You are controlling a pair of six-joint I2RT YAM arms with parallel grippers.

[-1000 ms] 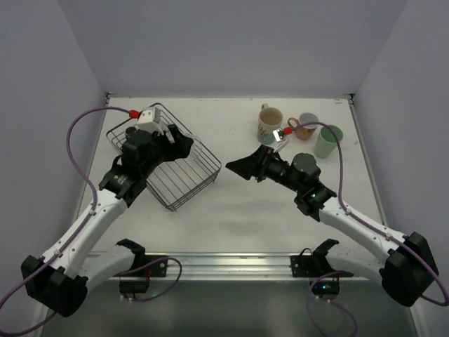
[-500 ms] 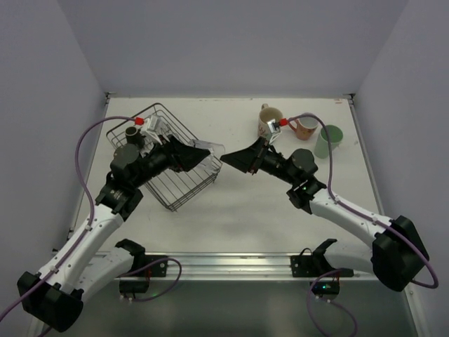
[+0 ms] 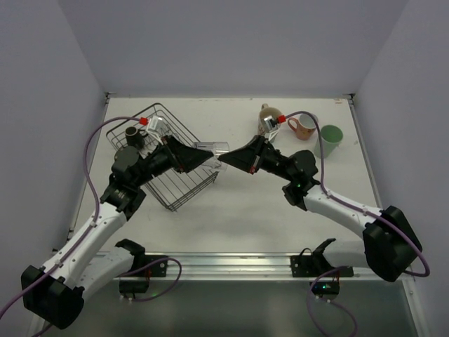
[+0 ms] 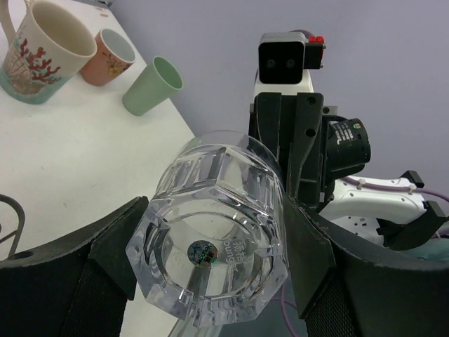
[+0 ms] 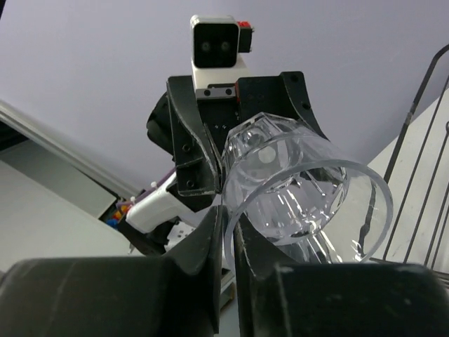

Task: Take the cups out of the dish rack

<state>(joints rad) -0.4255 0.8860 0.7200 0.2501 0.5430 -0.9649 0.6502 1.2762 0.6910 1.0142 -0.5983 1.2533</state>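
Observation:
My right gripper will let go of the clear glass on the open table (image 3: 264,167), at a spot just in front of the cream patterned mug.
A clear glass (image 3: 219,149) hangs in the air just right of the dish rack (image 3: 168,179), held from both sides. My left gripper (image 3: 208,156) is shut on its thick base end (image 4: 210,246), one finger (image 4: 116,242) on each flank. My right gripper (image 3: 229,159) is shut on the glass's rim (image 5: 231,210), wall pinched between its fingertips (image 5: 207,242). A dark brown mug (image 3: 131,133) stands in the rack's far corner. The cream patterned mug (image 4: 42,53), salmon-pink mug (image 4: 109,56) and pale green cup (image 4: 151,86) stand on the table at the far right.
The black wire rack (image 5: 421,168) lies skewed on the left half of the white table (image 3: 231,203). Walls close the table in on three sides. The three unloaded cups cluster near the far right corner, behind my right arm.
My left arm carried the glass out of the rack towards the middle. My right gripper swung left to meet it and closed on the rim.

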